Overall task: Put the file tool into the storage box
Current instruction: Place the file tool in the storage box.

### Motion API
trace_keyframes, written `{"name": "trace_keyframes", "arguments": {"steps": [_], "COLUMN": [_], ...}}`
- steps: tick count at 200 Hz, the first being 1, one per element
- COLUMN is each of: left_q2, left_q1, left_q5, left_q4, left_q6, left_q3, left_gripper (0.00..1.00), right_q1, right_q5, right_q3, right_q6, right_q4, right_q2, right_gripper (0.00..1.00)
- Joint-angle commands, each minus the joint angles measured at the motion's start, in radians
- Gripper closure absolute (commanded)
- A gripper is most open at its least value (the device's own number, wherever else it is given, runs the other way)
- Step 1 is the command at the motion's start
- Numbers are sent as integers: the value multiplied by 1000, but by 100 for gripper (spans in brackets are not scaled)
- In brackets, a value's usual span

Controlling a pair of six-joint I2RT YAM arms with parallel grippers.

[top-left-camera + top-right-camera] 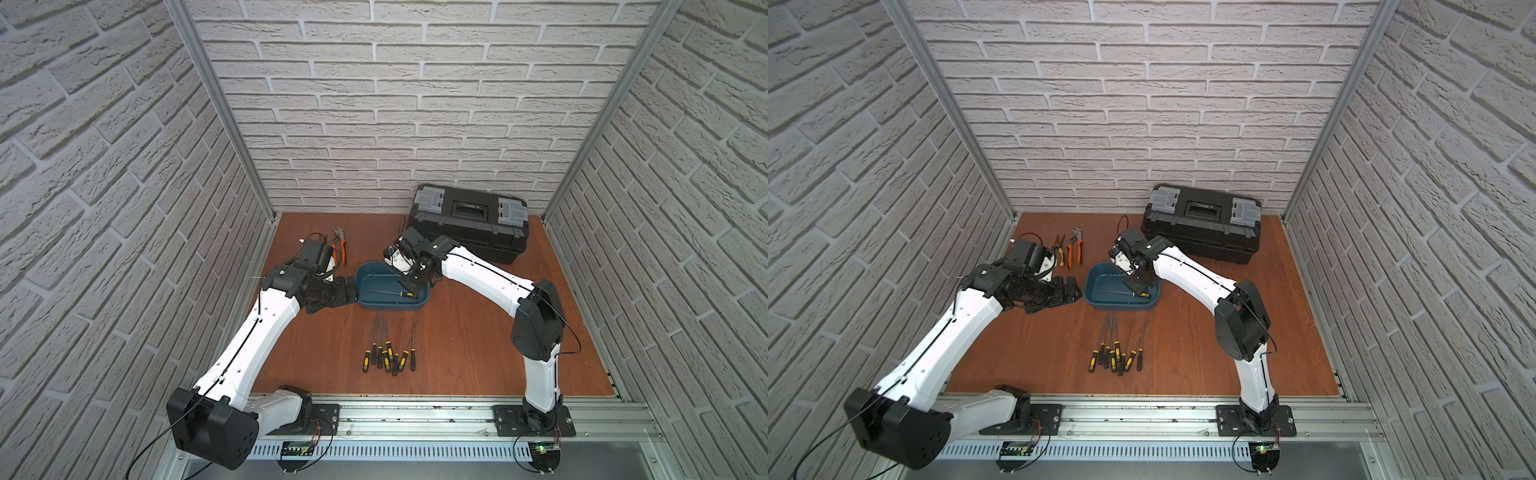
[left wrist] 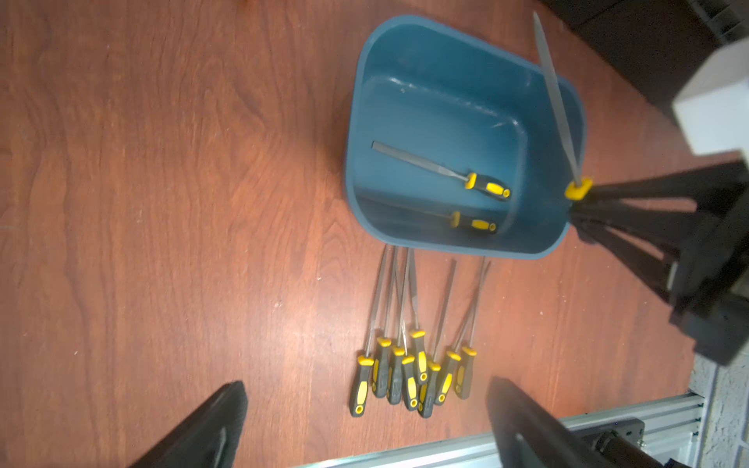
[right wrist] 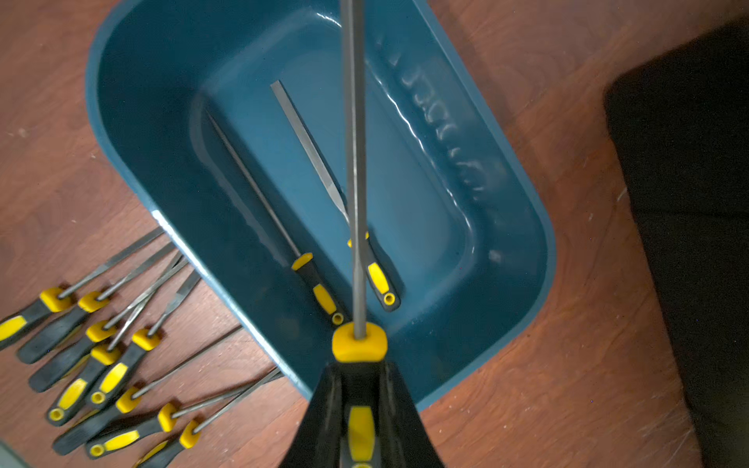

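Note:
My right gripper is to put the file tool down between the files inside and the storage box's far side (image 1: 389, 279) (image 3: 379, 158).
The storage box (image 1: 374, 282) (image 1: 1100, 282) is a shallow teal tub mid-table; two files (image 3: 308, 154) (image 2: 425, 162) lie inside it. My right gripper (image 3: 358, 368) (image 1: 409, 286) hangs over the tub's right end, shut on the black-and-yellow handle of the file tool (image 3: 354, 162) (image 2: 555, 101). The grey blade reaches out above the tub's inside without touching it. My left gripper (image 2: 367, 387) (image 1: 347, 291) is open and holds nothing. It hovers just left of the tub (image 2: 425, 105).
Several more files (image 1: 388, 353) (image 2: 409, 364) lie in a row in front of the tub, blades pointing at it. A black toolbox (image 1: 469, 224) stands at the back right. Pliers (image 1: 1075, 245) lie at the back left. A metal rail (image 1: 415, 411) runs along the front edge.

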Motion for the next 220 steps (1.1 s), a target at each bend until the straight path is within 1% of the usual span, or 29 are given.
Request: {"name": "trace_keyframes", "arguments": {"steps": [1,34,64,86,112,172,185,198,220], "left_q2": [-4,23,44,64,90,113,115,120,130], "left_q1": [-7,-19,-34,-50,-71,-75,-75,-74,-75], "left_q5": [-22,-21,-29,-28,-31,-36,-33,-29,-20], "left_q4": [-47,-72,-80,-79,-75,-47,-37,-31,-25], "left_q6": [-31,-44,-58,-68,-72,-81,-81,-83,-83], "left_q3": [10,41,59,71,85,88,83,78,77], "left_gripper": [2,2,2,2,2,2,2,2,2], "right_q1": [2,2,2,2,2,6,6,7,10], "right_q5": [47,77,116,123,102,96,84,71,82], "right_q3": [47,46,31,32,54,23,23,25,28], "right_q6": [-124,-219,-268,-285,-300,-307,-300,-291,-272], "right_q4": [14,66,119,144,148,156,155,154,143], "right_q2": [47,97,128,151,183,207,210,211,210], "right_gripper": [93,94,94,94,94,92,89,82,75]}}
